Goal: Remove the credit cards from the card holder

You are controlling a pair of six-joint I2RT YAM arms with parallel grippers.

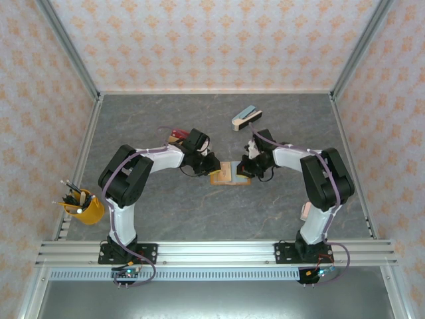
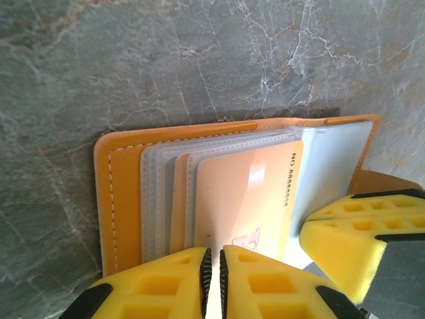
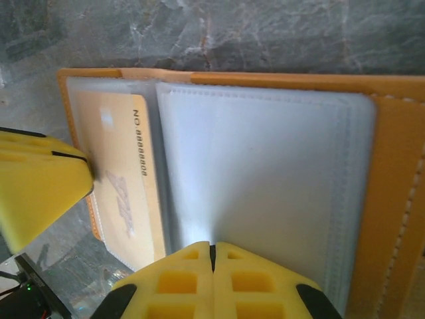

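The credit card's numbered edge sticks out past its sleeve while my right gripper rests closed on the grey-blue page, so I will open that gripper, pinch the card's numbered edge [image 3: 157, 232] and pull.
The orange-tan card holder [image 1: 229, 174] lies open on the grey table between both arms. In the left wrist view its left leather half [image 2: 123, 193] holds clear sleeves, with a pale orange credit card [image 2: 246, 193] in the front one. My left gripper [image 2: 214, 252] stands with its tips at the card's near edge, the pads all but together with a thin slit between them and nothing pinched. My right gripper [image 3: 212, 247] is shut, its tips down on the grey-blue sleeve page [image 3: 265, 173] of the right half [image 3: 392, 199]. The same card [image 3: 123, 179] shows beside the left fingers [image 3: 40, 186].
A grey-blue and black stapler-like thing [image 1: 246, 118] lies behind the holder. A small red, tan and black pile [image 1: 174, 135] sits by the left arm's wrist. A yellow cup of pens [image 1: 83, 206] hangs at the left edge. Patterned walls enclose three sides.
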